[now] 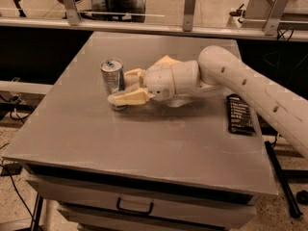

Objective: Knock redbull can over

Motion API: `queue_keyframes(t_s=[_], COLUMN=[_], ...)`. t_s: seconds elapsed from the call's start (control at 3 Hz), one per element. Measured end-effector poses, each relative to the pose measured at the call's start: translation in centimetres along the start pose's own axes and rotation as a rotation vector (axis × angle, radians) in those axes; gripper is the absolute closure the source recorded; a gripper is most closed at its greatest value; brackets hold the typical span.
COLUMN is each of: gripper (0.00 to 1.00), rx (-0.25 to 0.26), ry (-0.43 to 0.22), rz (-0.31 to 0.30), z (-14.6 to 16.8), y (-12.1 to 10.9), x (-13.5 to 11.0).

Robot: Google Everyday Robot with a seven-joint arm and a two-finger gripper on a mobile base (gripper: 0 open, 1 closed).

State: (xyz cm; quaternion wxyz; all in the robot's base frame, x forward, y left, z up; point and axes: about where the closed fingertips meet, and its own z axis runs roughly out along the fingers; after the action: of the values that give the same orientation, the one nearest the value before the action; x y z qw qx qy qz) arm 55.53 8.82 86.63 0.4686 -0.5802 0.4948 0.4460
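My fingers are low by the upright redbull can's base, so I will grip around the can's body (112,80), lift and tip it over.
The redbull can (112,80) stands upright on the grey table (144,143), left of centre; it is silver and blue with a shiny top. My gripper (121,86) lies low over the table just right of the can, and it is open. The near finger (129,97) reaches across the front of the can's base and touches it. The far finger (134,74) sits just behind and to the right of the can. The white arm (250,90) comes in from the right.
A flat black snack-bar wrapper (239,113) lies near the table's right edge. Something pale yellow shows behind the wrist. A metal rail (187,28) runs behind the table. A drawer handle (134,208) is below the front edge.
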Motion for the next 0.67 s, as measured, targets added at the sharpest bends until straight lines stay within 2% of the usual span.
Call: queue_keyframes(t_s=[0.33,0.67], gripper=[0.3,0.34], rx=[0.005,0.022], ry=[0.007,0.021], rz=[-0.01,-0.012], z=[-0.5,-1.6], y=[0.0,-0.2], x=[-0.7,-1.5])
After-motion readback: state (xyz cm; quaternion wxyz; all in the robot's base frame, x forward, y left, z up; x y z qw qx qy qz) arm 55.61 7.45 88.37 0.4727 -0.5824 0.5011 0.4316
